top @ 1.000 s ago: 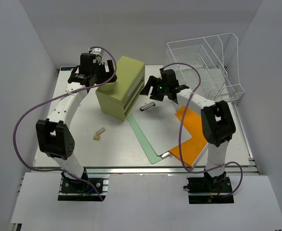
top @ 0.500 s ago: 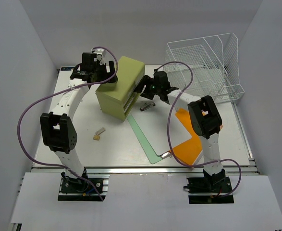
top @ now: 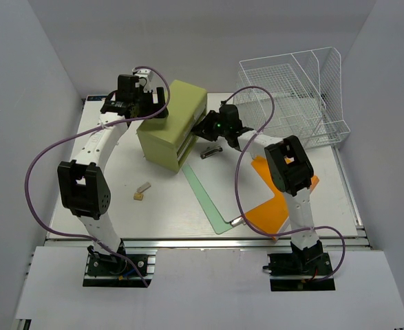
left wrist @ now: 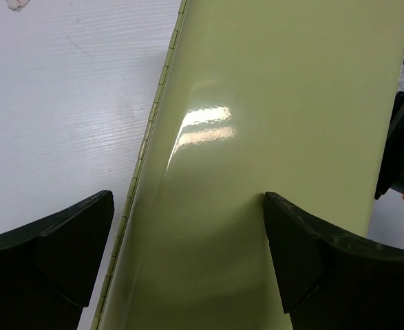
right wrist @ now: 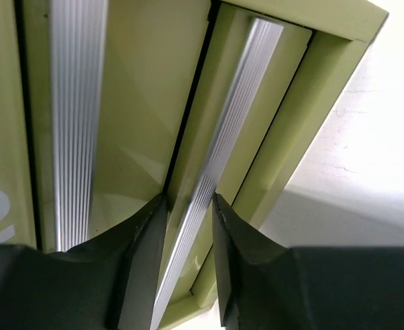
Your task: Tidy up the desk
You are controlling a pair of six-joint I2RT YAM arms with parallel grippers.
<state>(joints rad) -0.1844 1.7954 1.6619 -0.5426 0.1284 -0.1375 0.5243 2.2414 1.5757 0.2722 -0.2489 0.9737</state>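
Observation:
The fingers of the robot's right gripper sit too shallow on the lower drawer's handle, so they should open, back away, and grip deeper (right wrist: 191, 218) around the handle before pulling.
The desk (top: 119, 206) is a white tabletop with a silver rail along its front edge. An olive-green drawer box (top: 171, 117) stands at its back middle. My left gripper (top: 150, 110) rests over the box's top (left wrist: 257, 137), open wide, one finger past the hinged left edge and the other on the lid. My right gripper (top: 203, 130) is at the box's front. In the right wrist view its jaws (right wrist: 188, 206) are shut around a ribbed silver drawer handle (right wrist: 222, 137), one finger on each side.
A white wire tray rack (top: 291, 89) stands at the back right. A small dark cylinder (top: 210, 152) lies just right of the box, beside a pale green sheet (top: 208, 192) and an orange folder (top: 277, 199). Two small beige pieces (top: 142, 190) lie left of centre.
My right gripper has moved left to the box's front and its jaws have narrowed onto the drawer handle. The left gripper stays open on the box's top.

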